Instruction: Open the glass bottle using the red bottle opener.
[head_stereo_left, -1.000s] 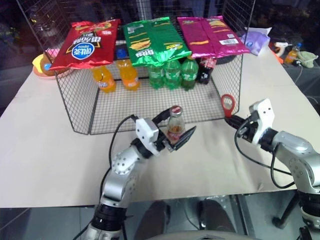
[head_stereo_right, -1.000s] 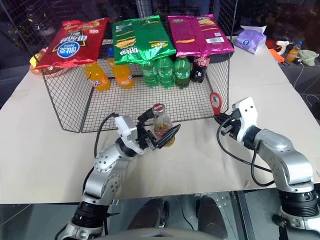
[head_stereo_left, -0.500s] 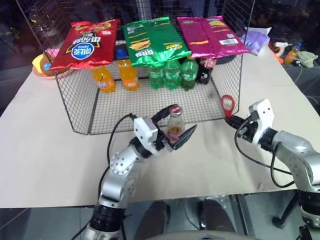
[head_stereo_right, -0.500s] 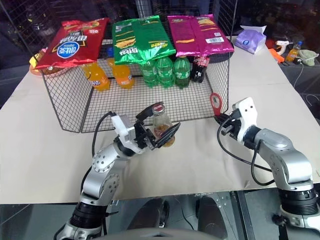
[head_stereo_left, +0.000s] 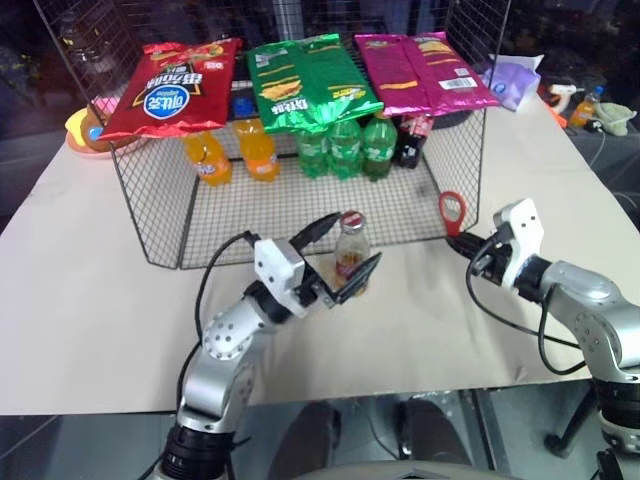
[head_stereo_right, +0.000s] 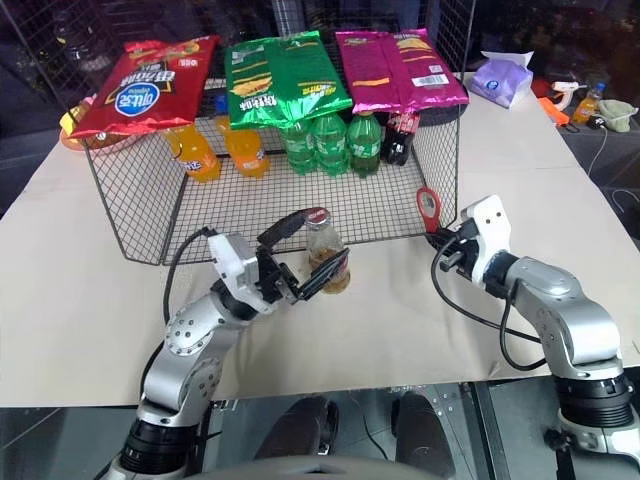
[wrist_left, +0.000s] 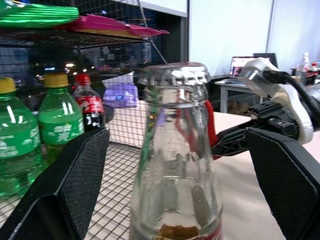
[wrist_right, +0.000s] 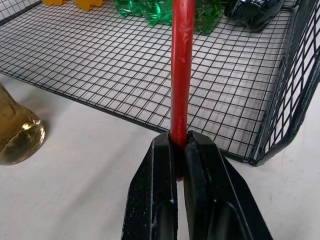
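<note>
I can see the glass bottle is loose between open fingers, so I should close my left gripper around the bottle's neck (head_stereo_left: 352, 235) before my right gripper pries up its cap.
The glass bottle (head_stereo_left: 350, 252) stands upright on the beige table, just in front of the wire basket, with its cap on. My left gripper (head_stereo_left: 358, 238) is open, one finger on each side of the bottle's neck (wrist_left: 175, 130), and neither black pad (wrist_left: 75, 175) touches the glass. To the right, my right gripper (head_stereo_left: 464, 241) is shut on the handle of the red bottle opener (head_stereo_left: 451, 210). The opener's ring head stands upward against the basket's front corner. In the right wrist view the red opener (wrist_right: 181, 65) rises from between the closed fingers (wrist_right: 157, 200).
The wire basket (head_stereo_left: 160, 215) holds orange bottles (head_stereo_left: 207, 157), green bottles (head_stereo_left: 345, 148) and a dark cola bottle (head_stereo_left: 409, 138). Red, green and pink chip bags (head_stereo_left: 305, 80) lie on top of it. A purple pack (head_stereo_left: 512, 80) lies at the back right. The table's front edge (head_stereo_left: 330, 390) is close below my arms.
The left forearm has shifted a little to the left. Its open gripper stays around the bottle. The bottle has not moved, but the right arm and the opener have shifted slightly to the left.
</note>
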